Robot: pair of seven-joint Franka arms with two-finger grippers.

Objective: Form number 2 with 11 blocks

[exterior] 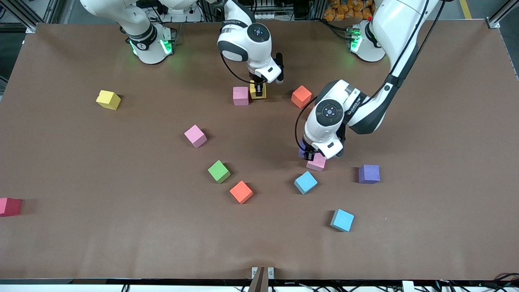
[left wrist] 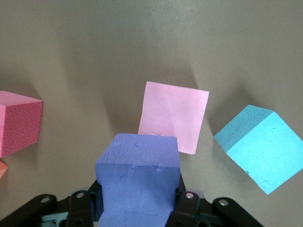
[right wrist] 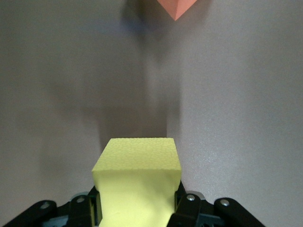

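Note:
Next, I let go of the yellow block, now held low at the table, with my right gripper on the table, snug [exterior: 256, 95] against the orange-facing side of the nearest pink block.
My right gripper [exterior: 258, 86] is shut on a yellow block [exterior: 258, 92], low at the table and close beside a pink block [exterior: 240, 95]. In the right wrist view the yellow block [right wrist: 137, 179] fills the jaws. My left gripper [exterior: 309, 155] is shut on a purple block [exterior: 302, 152], low and right next to another pink block [exterior: 317, 163]. The left wrist view shows the purple block [left wrist: 137, 175] in the jaws, with the pink block [left wrist: 174, 116] and a light blue block [left wrist: 260, 146] close by. No digit shape stands on the table.
Loose blocks lie about: orange [exterior: 301, 96], pink [exterior: 195, 136], green [exterior: 219, 171], orange [exterior: 241, 192], light blue [exterior: 305, 182], light blue [exterior: 342, 220], purple [exterior: 369, 173], and a second yellow [exterior: 108, 99]. A red cube [exterior: 9, 206] sits at the table edge at the right arm's end.

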